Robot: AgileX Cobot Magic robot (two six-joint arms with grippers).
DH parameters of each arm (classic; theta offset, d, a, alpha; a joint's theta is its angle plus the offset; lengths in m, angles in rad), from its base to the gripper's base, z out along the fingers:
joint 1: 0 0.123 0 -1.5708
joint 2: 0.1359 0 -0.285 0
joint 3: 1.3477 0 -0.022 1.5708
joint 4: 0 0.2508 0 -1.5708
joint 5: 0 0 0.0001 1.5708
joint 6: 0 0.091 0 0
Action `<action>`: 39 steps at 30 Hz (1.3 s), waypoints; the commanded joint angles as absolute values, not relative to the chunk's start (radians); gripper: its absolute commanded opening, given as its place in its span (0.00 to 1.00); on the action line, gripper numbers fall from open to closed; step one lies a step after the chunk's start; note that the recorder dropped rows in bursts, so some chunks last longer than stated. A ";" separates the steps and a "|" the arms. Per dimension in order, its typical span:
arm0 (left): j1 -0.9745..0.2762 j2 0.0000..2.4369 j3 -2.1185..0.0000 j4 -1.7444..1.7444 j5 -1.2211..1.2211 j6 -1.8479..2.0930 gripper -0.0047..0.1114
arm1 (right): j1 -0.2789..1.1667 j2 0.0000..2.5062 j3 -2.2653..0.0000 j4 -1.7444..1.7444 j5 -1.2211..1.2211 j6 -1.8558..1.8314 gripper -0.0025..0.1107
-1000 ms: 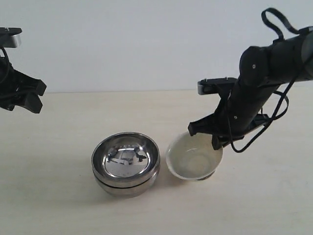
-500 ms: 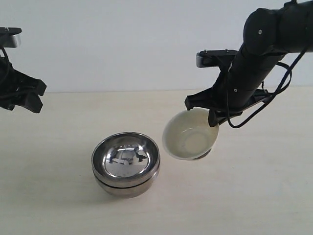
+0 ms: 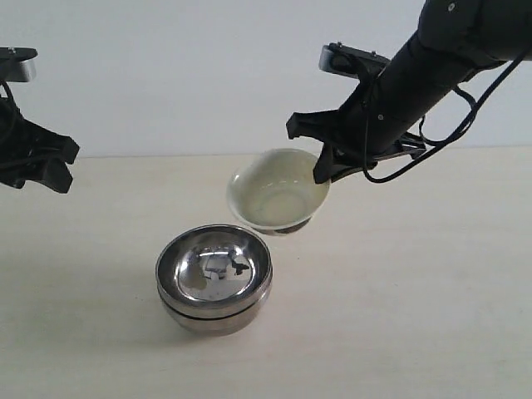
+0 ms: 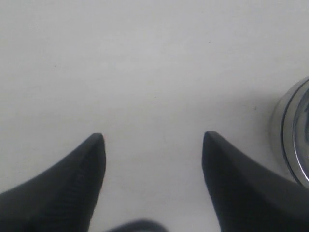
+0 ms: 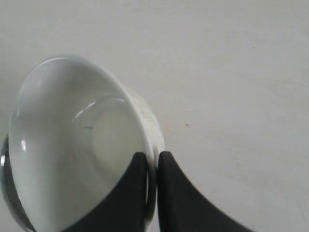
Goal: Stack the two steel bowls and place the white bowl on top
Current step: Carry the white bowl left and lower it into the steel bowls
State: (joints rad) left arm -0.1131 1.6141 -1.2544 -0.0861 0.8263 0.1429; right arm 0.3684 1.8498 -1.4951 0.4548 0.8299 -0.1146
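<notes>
I need to use my right gripper to set the white bowl down inside the inner steel bowl of the nested stack (image 3: 220, 263).
The two steel bowls (image 3: 214, 278) sit nested as one stack on the table, the inner one showing mirror reflections; their edge (image 4: 292, 137) shows in the left wrist view. The white bowl (image 3: 278, 191) hangs tilted in the air, up and to the right of the stack. My right gripper (image 3: 324, 170) is shut on its right rim, one finger inside and one outside (image 5: 153, 162). A steel edge (image 5: 5, 186) peeks from under the white bowl (image 5: 72, 140). My left gripper (image 3: 37, 162) is open and holds nothing, raised at the far left (image 4: 152, 140).
The pale tabletop (image 3: 416, 316) spreads around the stack, with a white wall (image 3: 208, 75) behind it. The right arm's black cables (image 3: 453, 125) loop beside its wrist.
The right gripper has lifted the white bowl off the table and carried it up and left, toward the steel stack. The left arm has stayed still.
</notes>
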 commanded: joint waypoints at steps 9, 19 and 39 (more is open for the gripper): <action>-0.110 1.612 -1.250 -0.097 0.807 0.148 0.52 | 0.451 1.857 -1.489 0.577 0.783 -0.175 0.02; -0.110 1.612 -1.250 -0.101 0.810 0.148 0.52 | 0.499 1.888 -1.483 0.592 0.790 -0.169 0.02; -0.110 1.612 -1.250 -0.112 0.810 0.148 0.52 | 0.499 1.899 -1.375 0.704 0.721 -0.264 0.02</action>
